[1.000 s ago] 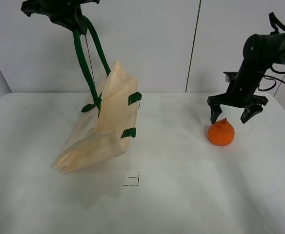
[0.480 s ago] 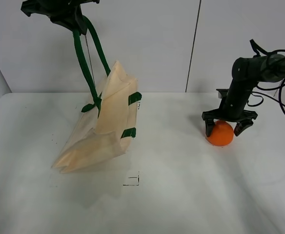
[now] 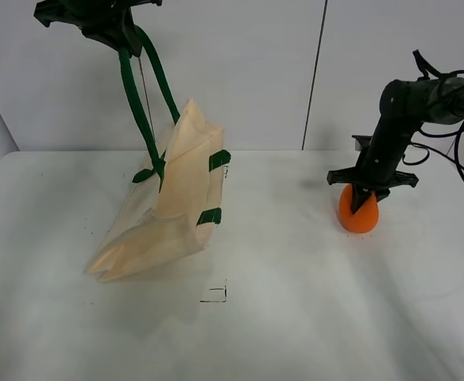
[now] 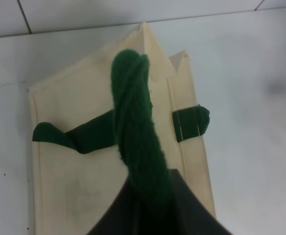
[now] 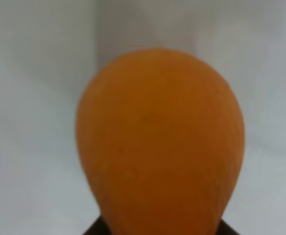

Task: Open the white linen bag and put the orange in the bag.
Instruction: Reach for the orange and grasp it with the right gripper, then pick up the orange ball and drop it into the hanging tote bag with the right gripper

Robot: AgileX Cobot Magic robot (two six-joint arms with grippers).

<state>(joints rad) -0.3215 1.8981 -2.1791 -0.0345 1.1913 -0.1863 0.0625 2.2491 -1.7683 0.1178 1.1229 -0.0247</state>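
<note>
Next, my right gripper releases the orange inside the white linen bag's middle (image 3: 171, 208), just below the bag's dark green straps.
The cream linen bag (image 3: 172, 202) stands tilted on the table, its bottom resting left of centre. Its dark green straps (image 3: 141, 103) run up to my left gripper (image 3: 109, 24), which is shut on them high at the top left. The left wrist view shows the twisted straps (image 4: 133, 122) over the cream bag (image 4: 74, 161), pinched in the gripper (image 4: 148, 193). The orange (image 3: 359, 216) is at the right of the table. My right gripper (image 3: 365, 194) is shut on it from above, at or just above the table. The orange fills the right wrist view (image 5: 160, 137).
A small black square mark (image 3: 214, 294) is on the white table (image 3: 295, 317) in front of the bag. Black cables (image 3: 458, 163) hang behind the right arm. The wall rises just behind the table's back edge.
My right gripper came down over the orange and closed on it; the fingers were spread above it before. The left gripper and bag have not moved.
</note>
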